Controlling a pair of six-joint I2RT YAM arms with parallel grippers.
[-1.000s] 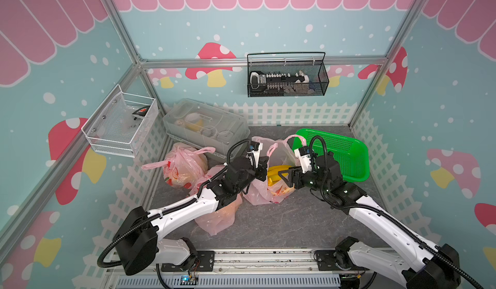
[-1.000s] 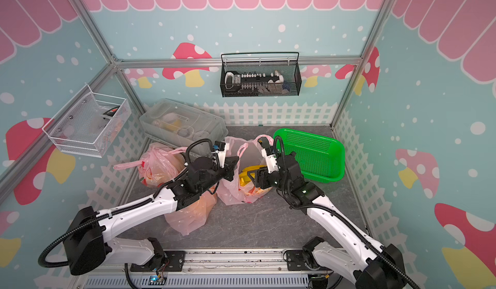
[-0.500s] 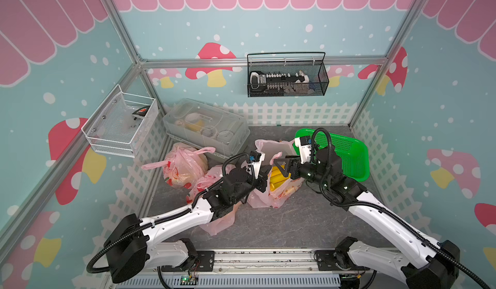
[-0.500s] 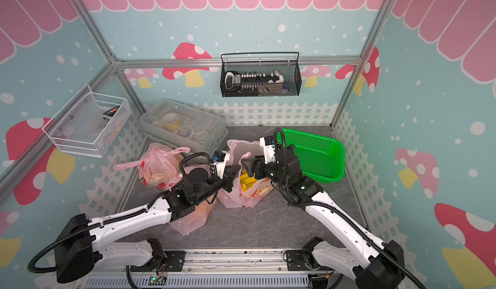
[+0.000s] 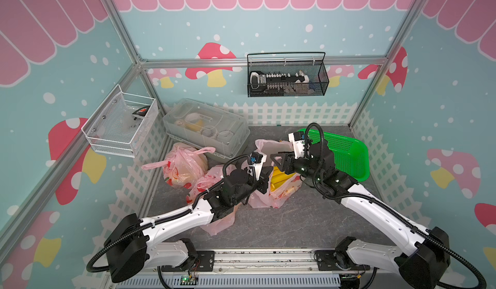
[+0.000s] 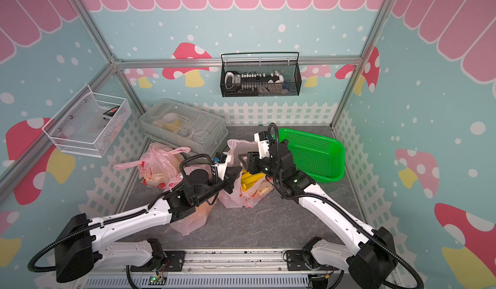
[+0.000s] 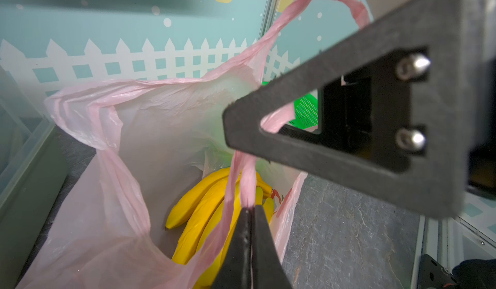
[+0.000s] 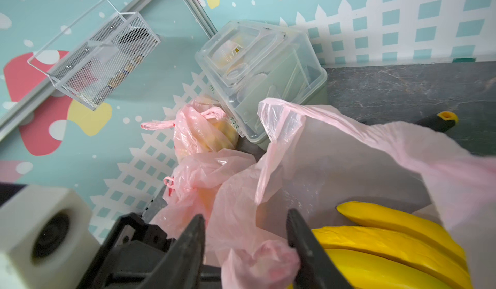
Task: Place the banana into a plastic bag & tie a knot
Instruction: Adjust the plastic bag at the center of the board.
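Note:
The robot's two grippers are both at the same pink handle, so the left gripper will leave it to the right gripper and take the bag's other handle (image 7: 106, 136).
A pink plastic bag (image 5: 271, 145) (image 6: 239, 148) stands open mid-table with a bunch of yellow bananas (image 5: 279, 179) (image 6: 251, 179) inside. My left gripper (image 5: 264, 174) (image 7: 251, 208) is shut on one twisted pink handle of the bag at its near-left rim; the bananas (image 7: 204, 207) lie just below it. My right gripper (image 5: 279, 160) (image 8: 244, 220) hangs over the bag mouth with its jaws apart. A bunched pink handle (image 8: 257, 263) sits between them, touching one finger. In the left wrist view, the held handle runs up past a finger of the right gripper (image 7: 322, 145).
A green basket (image 5: 349, 150) lies right of the bag, behind my right arm. A clear lidded box (image 5: 206, 129) stands at the back left. A knotted pink bag (image 5: 182, 164) sits left, and another (image 5: 214, 223) lies under my left arm. Wire baskets hang on the walls.
My right gripper has risen from the bag's right side to over its mouth, and its jaws have narrowed round a handle. My left gripper has shifted nearer, still shut on its handle.

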